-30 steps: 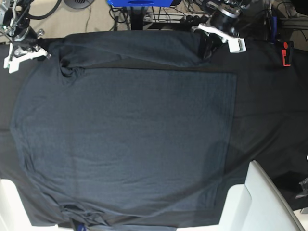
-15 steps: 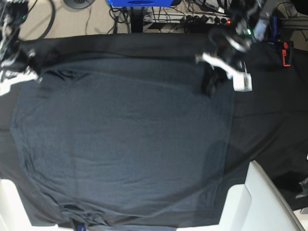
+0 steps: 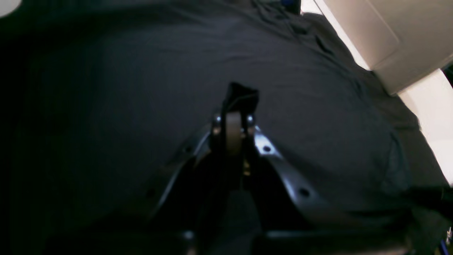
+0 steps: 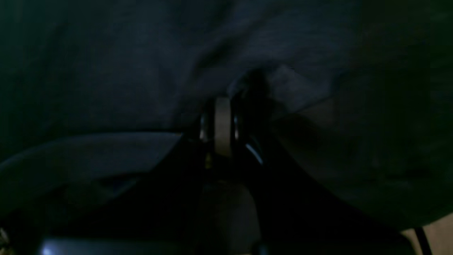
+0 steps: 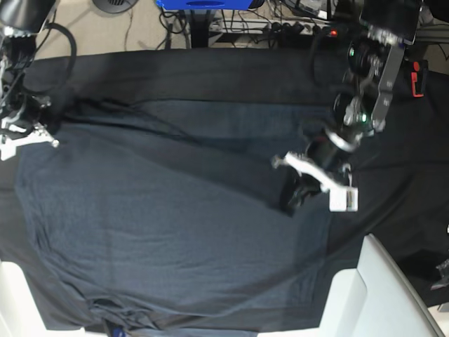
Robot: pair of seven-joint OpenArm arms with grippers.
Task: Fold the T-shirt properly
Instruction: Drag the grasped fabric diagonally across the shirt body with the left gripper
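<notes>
Next, I let go of the far corner of the T-shirt with my right gripper on the T-shirt's flat cloth (image 5: 61, 168), just in front of that gripper's closed fingertips.
The T-shirt (image 5: 175, 232) lies spread over most of the table, dark blue-grey knit, with its far edge lifted and folded toward the front. My left gripper (image 5: 295, 191) hangs over the shirt's right part, shut on a pinch of the far hem; the left wrist view shows that cloth (image 3: 240, 95) bunched between the closed jaws of the left gripper (image 3: 236, 108). At the table's left edge, my right gripper (image 5: 43, 133) is shut on the shirt's other far corner. In the right wrist view, the right gripper (image 4: 247, 90) grips shirt cloth (image 4: 290, 85) dimly.
The black tablecloth (image 5: 407, 154) shows at the right and along the far edge. White blocks stand at the front right (image 5: 382, 295) and front left (image 5: 10, 295). A red-and-black tool (image 5: 417, 77) lies far right. Cables and a power strip (image 5: 295, 28) run behind the table.
Both grippers have come forward from the far edge with the shirt's hem. The left one has travelled much farther, dragging a diagonal fold across the shirt.
</notes>
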